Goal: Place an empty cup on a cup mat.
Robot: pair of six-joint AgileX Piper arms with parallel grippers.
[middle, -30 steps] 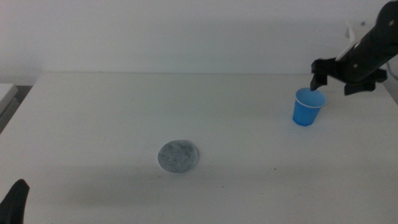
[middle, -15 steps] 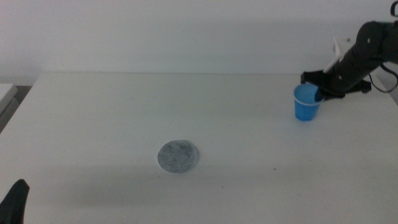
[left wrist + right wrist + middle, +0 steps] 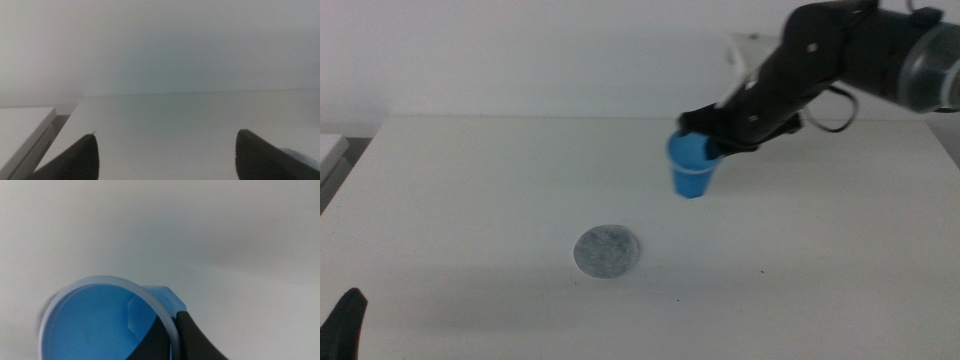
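Observation:
The robot's right gripper will release the blue cup around the middle of the speckled grey cup mat (image 3: 605,249). The cup still hangs above the white table.
The bright blue cup (image 3: 692,166) hangs a little above the white table, right of and behind the cup mat (image 3: 607,250), a flat speckled grey disc lying at the middle front. My right gripper (image 3: 705,141) comes in from the right and is shut on the cup's rim. In the right wrist view the cup (image 3: 95,325) shows its blue, empty inside, with one jaw of my right gripper (image 3: 175,330) inside the rim and one outside. My left gripper (image 3: 345,325) waits at the front left corner; its jaws (image 3: 165,150) stand wide apart and hold nothing.
The white table (image 3: 470,180) ends at a pale wall behind. A white object (image 3: 330,150) sits off the table's left edge. The right arm's body and cable (image 3: 840,60) reach over the back right of the table.
My right gripper closed on the cup's rim at the far right, lifted it, and carried it left toward the table's middle. The mat and left gripper have not moved.

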